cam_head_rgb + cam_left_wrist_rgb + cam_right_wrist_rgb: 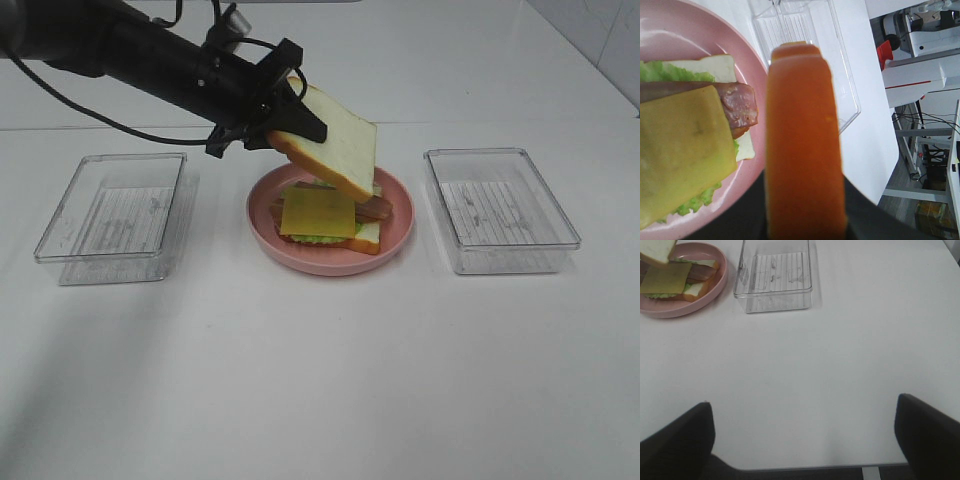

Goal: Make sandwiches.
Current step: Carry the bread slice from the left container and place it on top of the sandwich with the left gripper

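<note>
My left gripper needs to put the white bread slice down on the yellow cheese square (322, 203) (675, 155) on the pink plate.
My left gripper (288, 122) reaches in from the upper left and is shut on a white bread slice (335, 150) with brown crust, held tilted just above the pink plate (330, 266). In the left wrist view the slice's crust edge (805, 140) fills the middle. On the plate lies an open sandwich: bottom bread (368, 236), green lettuce (665, 72), reddish bacon (376, 207) and a yellow cheese square (318, 212) on top. My right gripper (802, 402) is open over bare table, well away from the plate (700, 302); it is out of the high view.
A clear plastic box (115, 215) stands left of the plate and another clear box (500, 205) to its right, both empty. The white table's near half is bare. Equipment stands beyond the table edge (920, 75).
</note>
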Robot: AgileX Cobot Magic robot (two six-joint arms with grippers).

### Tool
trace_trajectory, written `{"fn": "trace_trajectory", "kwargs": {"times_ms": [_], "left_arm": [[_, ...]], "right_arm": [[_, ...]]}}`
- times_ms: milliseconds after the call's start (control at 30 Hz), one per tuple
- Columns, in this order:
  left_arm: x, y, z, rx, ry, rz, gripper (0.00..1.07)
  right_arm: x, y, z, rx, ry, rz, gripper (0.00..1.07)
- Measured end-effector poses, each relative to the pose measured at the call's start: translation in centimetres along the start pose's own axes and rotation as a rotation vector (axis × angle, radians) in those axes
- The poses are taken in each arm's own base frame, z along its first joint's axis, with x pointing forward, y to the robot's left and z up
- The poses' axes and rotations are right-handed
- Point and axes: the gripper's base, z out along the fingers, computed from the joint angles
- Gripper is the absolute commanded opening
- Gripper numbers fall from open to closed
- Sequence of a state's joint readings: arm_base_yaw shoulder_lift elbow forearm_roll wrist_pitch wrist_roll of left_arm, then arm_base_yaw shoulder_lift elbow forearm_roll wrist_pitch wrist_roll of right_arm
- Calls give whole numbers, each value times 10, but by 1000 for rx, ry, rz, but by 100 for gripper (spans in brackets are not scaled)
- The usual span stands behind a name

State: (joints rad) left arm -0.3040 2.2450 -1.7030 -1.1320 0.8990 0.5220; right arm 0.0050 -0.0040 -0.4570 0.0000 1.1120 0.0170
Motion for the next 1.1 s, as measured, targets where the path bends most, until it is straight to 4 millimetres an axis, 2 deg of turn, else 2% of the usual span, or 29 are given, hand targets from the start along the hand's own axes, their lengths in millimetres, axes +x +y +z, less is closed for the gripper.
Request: {"fn": "trace_trajectory", "kwargs": {"times_ms": [67, 167, 233, 400, 867, 900, 933, 967, 1000, 1033, 1067, 1100], "left_arm": [[0, -5, 17, -4, 6, 10, 0], [0, -4, 20, -9, 13, 7, 0], [1, 1, 39, -43, 50, -1, 0], [1, 10, 51, -95, 76, -6, 0], [2, 18, 54, -136, 91, -4, 0], [2, 18, 54, -136, 91, -4, 7], [2, 18, 54, -136, 91, -4, 7], [2, 18, 54, -136, 91, -3, 14], [1, 18, 54, -137, 90, -1, 32], [1, 18, 54, -137, 90, -1, 32], [2, 18, 54, -143, 93, 1, 55], [2, 18, 54, -143, 93, 1, 55]], "right_arm": [[0, 0, 0, 0, 0, 0, 94], [0, 0, 0, 0, 0, 0, 94], [0, 0, 0, 0, 0, 0, 94], [0, 0, 0, 0, 0, 0, 94], [0, 0, 0, 0, 0, 0, 94], [0, 0, 0, 0, 0, 0, 94], [0, 0, 0, 0, 0, 0, 94], [0, 0, 0, 0, 0, 0, 94], [0, 0, 0, 0, 0, 0, 94], [0, 0, 0, 0, 0, 0, 94], [0, 0, 0, 0, 0, 0, 94], [0, 0, 0, 0, 0, 0, 94]]}}
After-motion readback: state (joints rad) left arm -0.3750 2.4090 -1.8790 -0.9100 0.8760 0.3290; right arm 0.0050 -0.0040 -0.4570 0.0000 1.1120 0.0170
